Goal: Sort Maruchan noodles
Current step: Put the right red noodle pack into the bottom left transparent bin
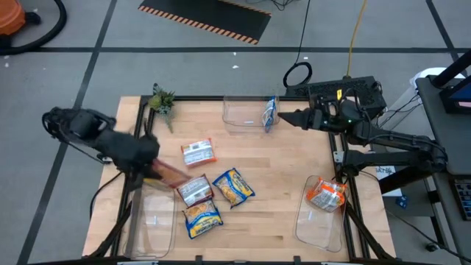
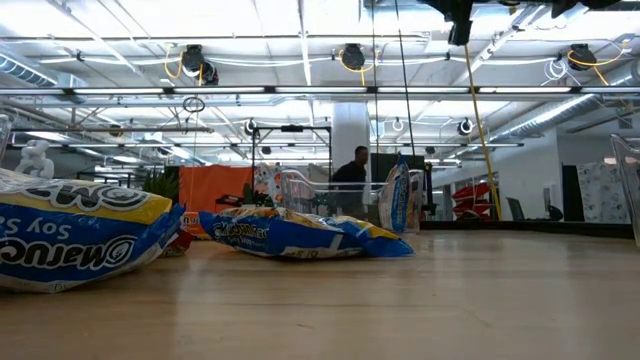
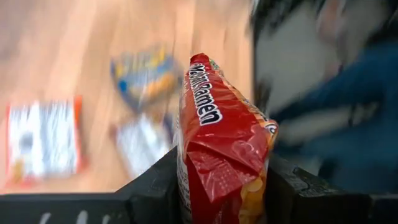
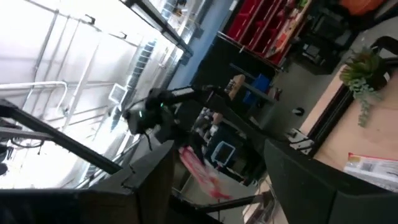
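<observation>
I will move my left gripper's fingers apart to release the red-orange packet, so that it is left in the middle of the empty clear bin (image 1: 158, 219).
My left gripper (image 1: 151, 171) hangs over the table's left side, above the near-left clear bin (image 1: 151, 221), shut on a red-orange Maruchan packet (image 3: 221, 137). On the wood lie two white-and-red packets (image 1: 197, 152) (image 1: 195, 190) and two blue-and-yellow ones (image 1: 233, 185) (image 1: 202, 217). A blue packet (image 1: 270, 114) stands on edge in the far bin (image 1: 246, 110). An orange packet (image 1: 326, 195) lies in the near-right bin (image 1: 320, 221). My right gripper (image 4: 217, 180) stands open and raised at the far right, beside the far bin, with nothing between its fingers. My left gripper pinches the red-orange packet between its two fingers (image 3: 155, 186), which press on its two broad faces near its crimped end (image 3: 217, 177). The fingers slant down toward the table. The packet sticks out ahead of them on edge, lifted clear of the table (image 1: 168, 174).
A small green plant (image 1: 162, 103) stands at the table's far left corner. Black frame rails run along the table's edges. Bare wood lies between the loose packets and the near-right bin. A person shows far off in the room behind, in the low view.
</observation>
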### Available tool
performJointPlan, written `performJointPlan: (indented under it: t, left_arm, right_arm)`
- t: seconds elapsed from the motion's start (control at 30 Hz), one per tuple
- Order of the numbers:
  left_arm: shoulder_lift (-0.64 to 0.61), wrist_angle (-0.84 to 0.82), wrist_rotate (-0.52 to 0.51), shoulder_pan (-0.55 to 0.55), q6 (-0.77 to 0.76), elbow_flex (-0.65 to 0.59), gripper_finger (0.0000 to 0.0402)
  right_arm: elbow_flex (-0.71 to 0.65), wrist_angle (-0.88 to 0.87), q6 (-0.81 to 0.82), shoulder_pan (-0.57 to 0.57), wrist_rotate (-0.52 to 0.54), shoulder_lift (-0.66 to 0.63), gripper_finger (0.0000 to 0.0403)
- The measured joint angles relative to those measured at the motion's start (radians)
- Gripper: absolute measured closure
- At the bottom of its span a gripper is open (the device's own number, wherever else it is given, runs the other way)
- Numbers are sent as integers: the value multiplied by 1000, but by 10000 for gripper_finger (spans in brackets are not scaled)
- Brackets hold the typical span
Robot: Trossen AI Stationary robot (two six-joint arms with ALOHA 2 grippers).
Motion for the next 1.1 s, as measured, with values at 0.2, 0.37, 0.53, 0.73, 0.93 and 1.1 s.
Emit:
performJointPlan:
  t: [0.2, 0.37, 0.53, 0.73, 0.93, 1.1]
  left_arm:
    - [68, -248, 23, -124, 105, -4, 259]
    - [96, -223, 35, -203, 175, -70, 259]
    - [111, -227, 112, -251, 136, -202, 259]
    - [109, -210, 144, -276, 44, -330, 259]
    - [109, -77, 145, -285, 42, -436, 259]
    - [109, 26, 146, -283, -27, -530, 259]
  right_arm:
    - [0, 54, -9, 39, 88, 0, 165]
    - [0, 78, -40, 82, 174, 0, 165]
    - [0, 83, -79, 130, 253, 1, 165]
    - [0, 87, -123, 187, 343, 1, 165]
    - [0, 92, -147, 239, 409, 9, 165]
    - [0, 99, -145, 277, 427, 33, 165]
